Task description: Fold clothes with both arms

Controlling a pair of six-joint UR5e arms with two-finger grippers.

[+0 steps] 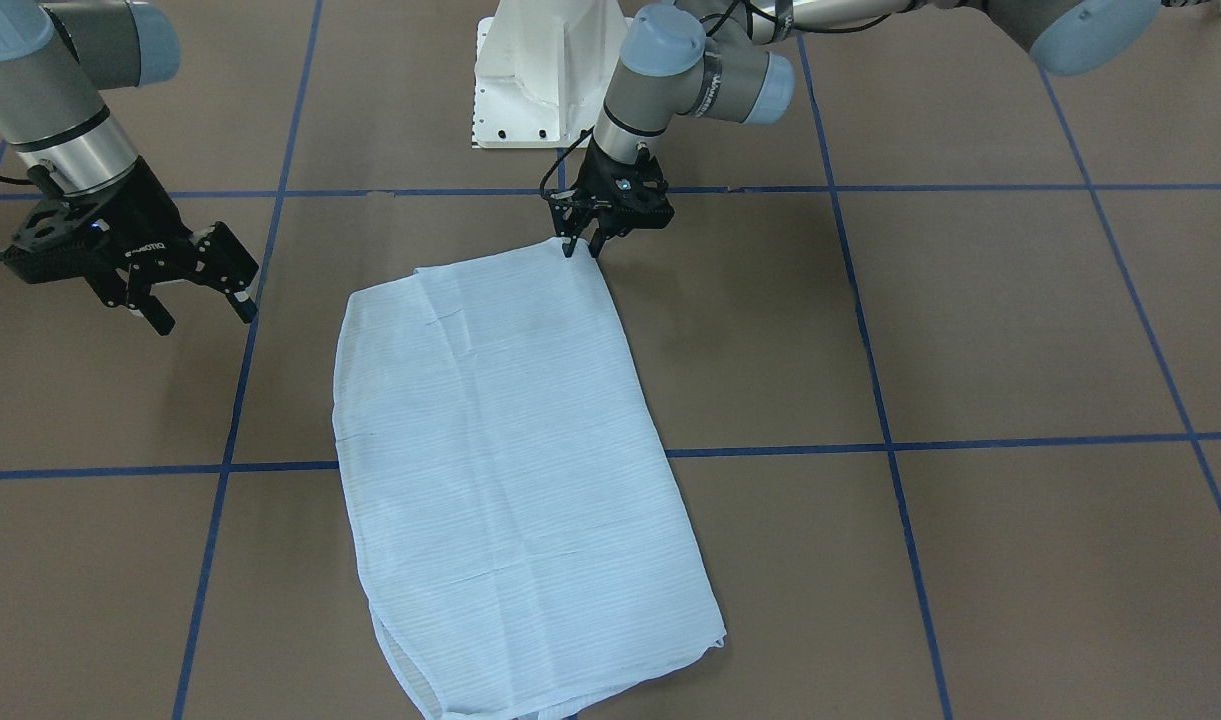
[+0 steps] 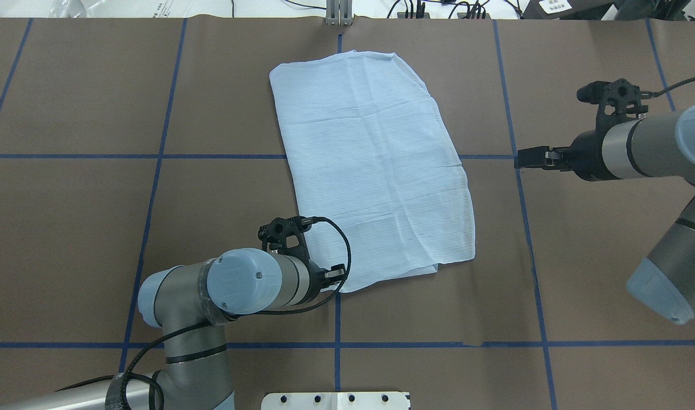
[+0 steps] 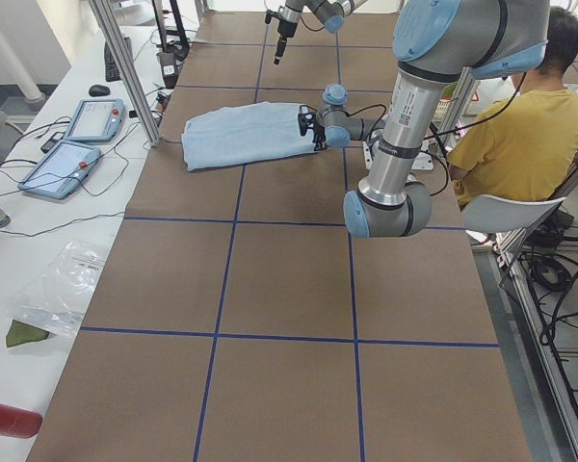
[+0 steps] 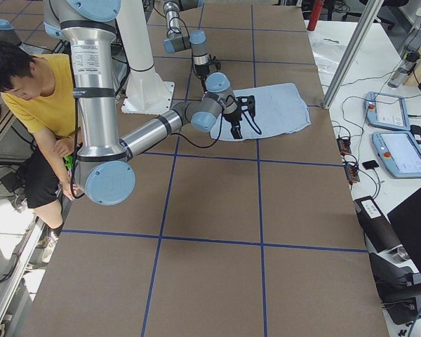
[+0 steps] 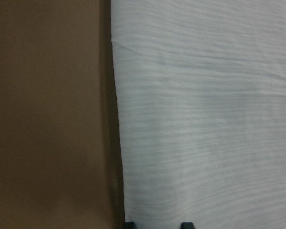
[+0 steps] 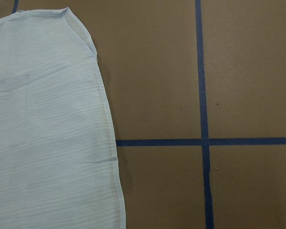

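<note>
The light-blue striped cloth at its edge [image 1: 426,277] nearest the robot, where the long crease meets that edge, is the spot my right gripper should close on.
The light-blue striped cloth [image 1: 510,450] lies folded into a flat rectangle on the brown table [image 2: 68,228], seen too from overhead [image 2: 375,159]. No collar or buttons show. My left gripper [image 1: 582,248] points down at the cloth's corner nearest the robot. Its fingers are a little apart, with the tips resting on the cloth by its edge in the left wrist view [image 5: 157,224]. My right gripper [image 1: 202,318] is open and empty, and hovers above the table off the cloth's side [image 2: 521,158]. The right wrist view shows the cloth's rounded edge [image 6: 43,133].
The white pedestal base [image 1: 540,70] stands behind the cloth. Blue tape lines [image 1: 870,440] cross the table. A seated person in yellow [image 3: 506,125] is at the robot's side. Control tablets [image 3: 77,135] and cables lie on the bench beyond the far edge.
</note>
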